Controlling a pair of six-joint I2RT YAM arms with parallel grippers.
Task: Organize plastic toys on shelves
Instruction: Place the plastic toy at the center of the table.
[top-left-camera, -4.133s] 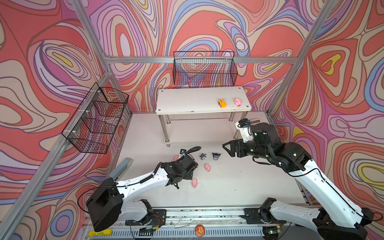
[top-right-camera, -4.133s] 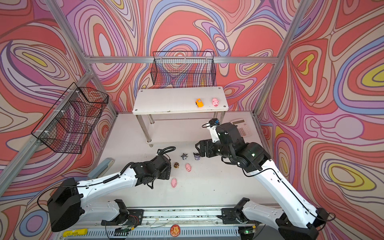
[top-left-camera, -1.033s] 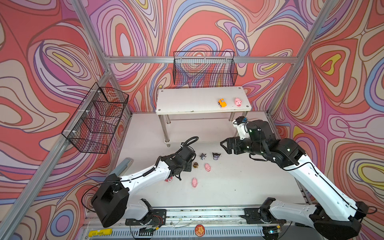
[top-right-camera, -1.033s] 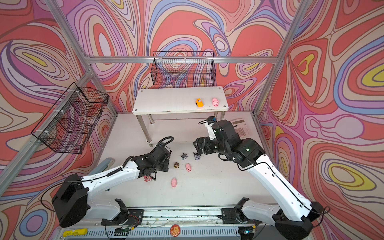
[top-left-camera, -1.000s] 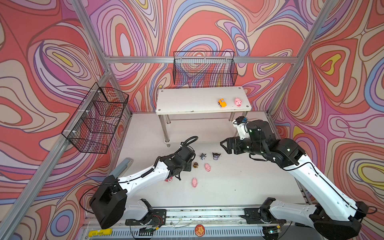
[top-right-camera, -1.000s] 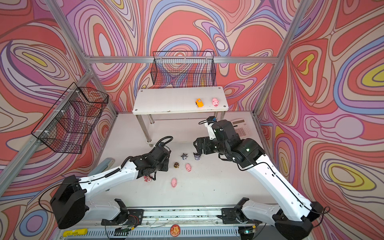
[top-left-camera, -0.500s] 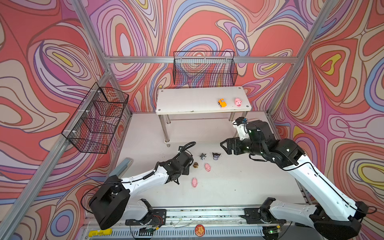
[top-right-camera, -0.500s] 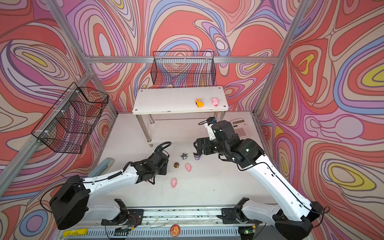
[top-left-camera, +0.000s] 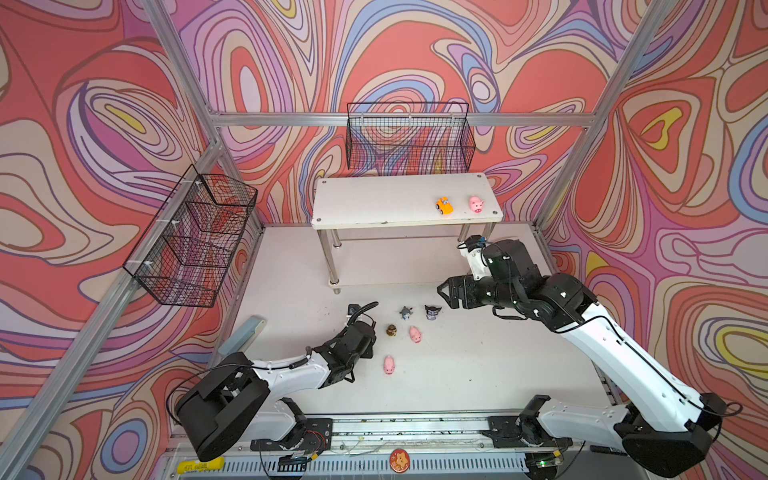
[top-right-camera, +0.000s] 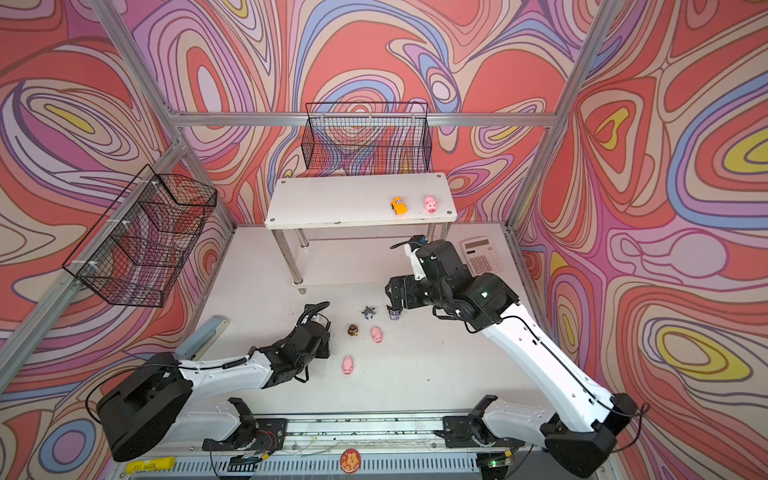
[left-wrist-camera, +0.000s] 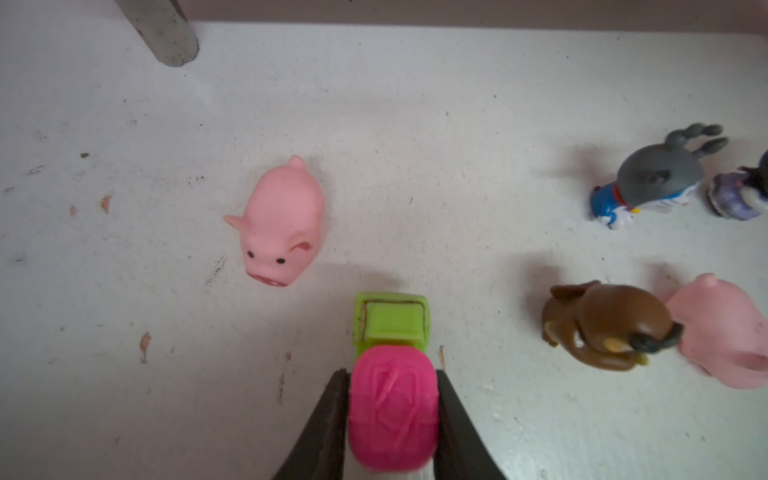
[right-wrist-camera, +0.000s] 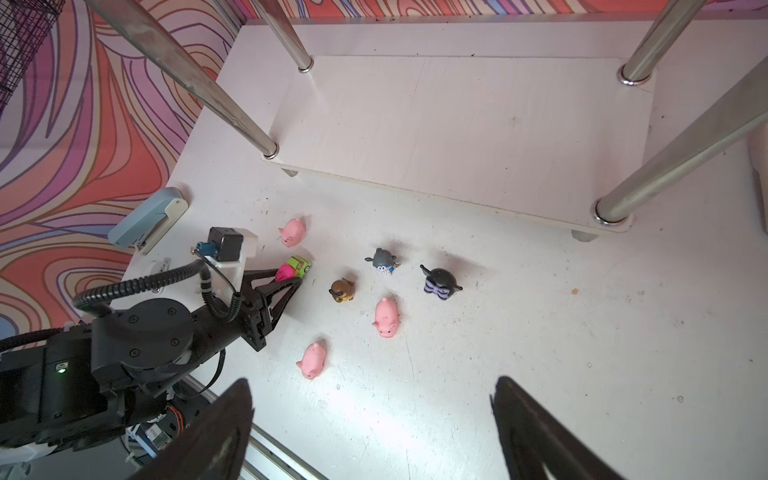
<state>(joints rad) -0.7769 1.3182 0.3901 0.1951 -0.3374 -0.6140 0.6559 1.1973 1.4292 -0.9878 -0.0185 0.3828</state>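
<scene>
My left gripper is holding the car by its pink rear while the green nose dips, so next I put it down and grip it nearer where pink meets green (left-wrist-camera: 392, 347).
My left gripper (left-wrist-camera: 392, 372) is shut on the pink-green car (left-wrist-camera: 390, 374), low over the white table. The right wrist view shows the same car (right-wrist-camera: 293, 268) between those jaws. A pink pig (left-wrist-camera: 282, 224) lies just beyond it. To its right stand a brown figure (top-left-camera: 391, 330), a grey one (top-left-camera: 406, 312), a dark horned one (top-left-camera: 432, 311) and two pigs (top-left-camera: 414, 333) (top-left-camera: 389, 365). The shelves (top-left-camera: 390, 199) carry an orange car (top-left-camera: 444, 205) and a pig (top-left-camera: 476, 204) on the top board; the lower board (right-wrist-camera: 457, 120) is bare. My right gripper (top-left-camera: 446, 293) hangs open above the dark figure.
A grey stapler (top-left-camera: 243, 334) lies at the table's left edge. A calculator (top-right-camera: 482, 255) sits at the back right behind my right arm. Black wire baskets hang on the back wall (top-left-camera: 409, 139) and the left wall (top-left-camera: 195, 237). Chrome legs (top-left-camera: 330, 262) hold the shelf boards.
My left wrist has come down and toward the table's front, jaws still shut on the car. The right arm has barely moved.
</scene>
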